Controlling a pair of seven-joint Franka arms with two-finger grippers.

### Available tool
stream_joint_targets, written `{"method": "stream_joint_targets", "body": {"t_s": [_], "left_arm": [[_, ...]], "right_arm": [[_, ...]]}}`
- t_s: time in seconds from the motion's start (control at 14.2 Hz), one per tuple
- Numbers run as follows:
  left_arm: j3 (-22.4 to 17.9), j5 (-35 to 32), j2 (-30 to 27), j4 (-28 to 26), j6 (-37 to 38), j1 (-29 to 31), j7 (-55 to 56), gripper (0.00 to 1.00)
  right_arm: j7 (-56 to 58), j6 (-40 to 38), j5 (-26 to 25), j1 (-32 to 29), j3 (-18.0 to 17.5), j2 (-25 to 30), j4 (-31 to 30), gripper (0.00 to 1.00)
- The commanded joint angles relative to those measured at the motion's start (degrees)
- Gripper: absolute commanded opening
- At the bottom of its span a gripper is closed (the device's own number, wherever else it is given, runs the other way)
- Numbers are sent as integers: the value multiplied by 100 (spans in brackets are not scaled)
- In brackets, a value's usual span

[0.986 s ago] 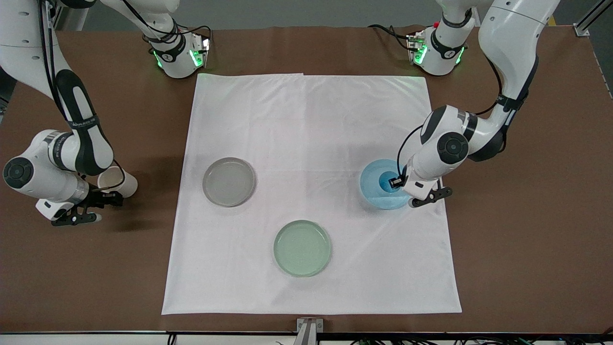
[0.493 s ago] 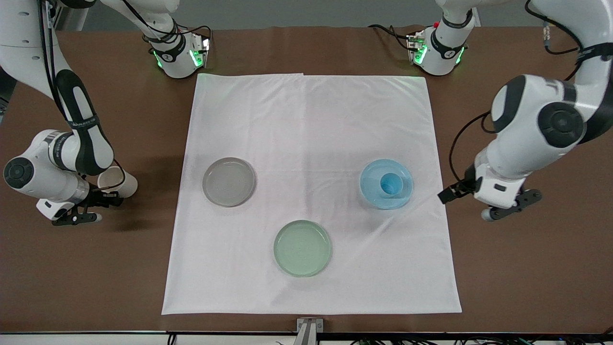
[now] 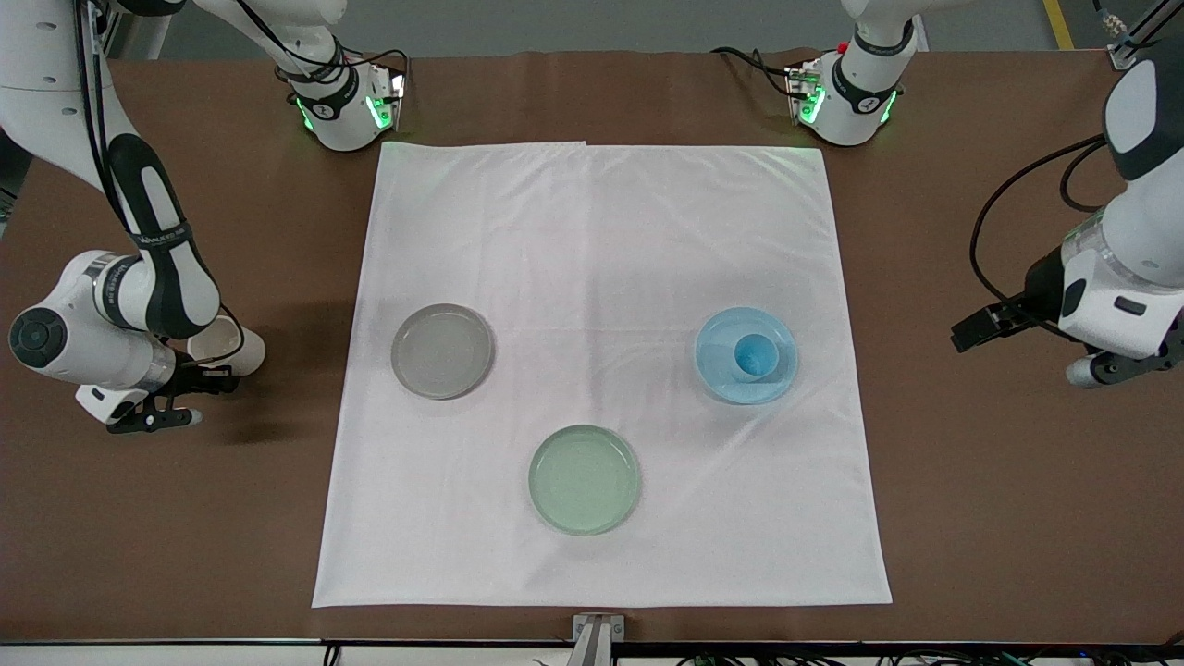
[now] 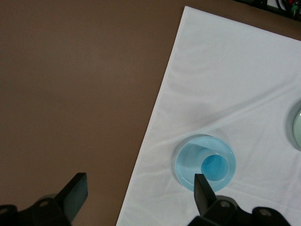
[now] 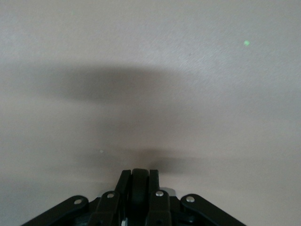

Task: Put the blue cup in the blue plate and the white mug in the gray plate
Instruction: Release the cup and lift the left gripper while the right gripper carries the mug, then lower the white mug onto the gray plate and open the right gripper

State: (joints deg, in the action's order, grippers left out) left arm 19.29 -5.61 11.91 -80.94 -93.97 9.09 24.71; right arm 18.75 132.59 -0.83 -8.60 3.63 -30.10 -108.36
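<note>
Next, I set the white mug in the middle of the empty gray plate [image 3: 446,351] with my right gripper.
The blue cup [image 3: 754,354] stands upright in the blue plate [image 3: 717,368] on the white cloth; both show in the left wrist view, cup [image 4: 214,166] on plate [image 4: 188,165]. My left gripper [image 3: 1029,350] is open and empty, up over the brown table at the left arm's end, clear of the plate; it also shows in the left wrist view [image 4: 139,195]. My right gripper [image 3: 199,381] is shut on the dark handle [image 5: 139,186] of the white mug [image 3: 227,345], over the brown table at the right arm's end. The gray plate [image 3: 442,351] is empty.
An empty pale green plate [image 3: 584,478] lies on the white cloth [image 3: 592,240], nearer to the front camera than the other two plates. Brown table [image 3: 1017,518] surrounds the cloth on both sides.
My left gripper has let go of the blue cup, left it in the blue plate, and risen and drawn back toward the left arm's end. The right gripper with the mug has barely moved.
</note>
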Motion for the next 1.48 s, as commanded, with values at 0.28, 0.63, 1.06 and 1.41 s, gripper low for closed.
{"method": "stream_joint_targets", "body": {"t_s": [0.28,0.63,1.06,1.41], "left_arm": [[-1207,401,-892,-115,1362,-856,-1539,100],[-1516,516,-1506,-834,1337,-971,-1680,100],[-1516,587,-2132,-1600,986,-1155,-1671,100],[-1472,508,-2070,-1539,810,-1103,-1706,100]], "right_arm": [[-903,-2112,100,751,-214,873,913,2],[-3119,-1949,100,2325,-214,910,861,2],[-3658,-700,276,2968,-222,224,852,2],[-3659,-392,364,3057,-222,-136,852,2]]}}
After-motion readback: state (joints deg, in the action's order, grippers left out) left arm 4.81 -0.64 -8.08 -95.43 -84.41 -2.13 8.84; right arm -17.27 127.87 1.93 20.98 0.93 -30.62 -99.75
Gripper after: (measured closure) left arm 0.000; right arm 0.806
